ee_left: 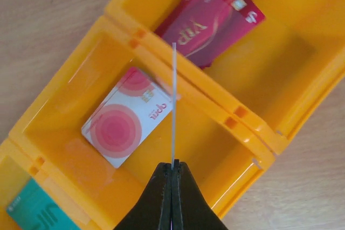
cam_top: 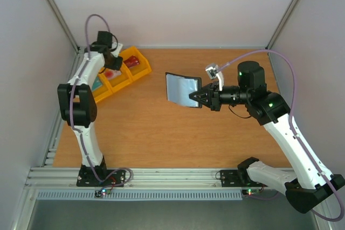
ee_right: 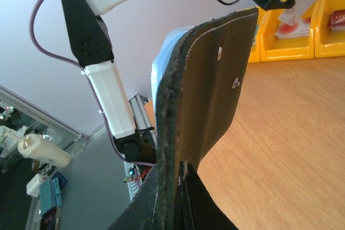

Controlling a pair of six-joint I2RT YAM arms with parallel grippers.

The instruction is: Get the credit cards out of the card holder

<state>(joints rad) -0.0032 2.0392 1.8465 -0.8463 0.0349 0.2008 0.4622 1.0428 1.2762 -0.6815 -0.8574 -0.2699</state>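
Note:
Next, the right gripper releases the open card holder on the table's bare middle (cam_top: 186, 124), slightly toward the metal rail.
The card holder (cam_top: 182, 89) hangs open above the middle of the table, its grey-blue lining facing up, with my right gripper (cam_top: 196, 98) shut on its right edge. In the right wrist view its dark outer flap (ee_right: 207, 90) with two snaps rises from the closed jaws of that gripper (ee_right: 183, 179). My left gripper (ee_left: 173, 166) is shut on a thin pale credit card (ee_left: 174, 106), seen edge-on, above the middle yellow bin. In that bin lies a white card with pink circles (ee_left: 126, 125). Red cards (ee_left: 210, 22) lie in the bin beyond.
A row of yellow bins (cam_top: 144, 70) stands at the table's back left, under my left gripper (cam_top: 112, 58). A teal card (ee_left: 32, 208) lies in the nearest bin. Grey walls close the table in on three sides.

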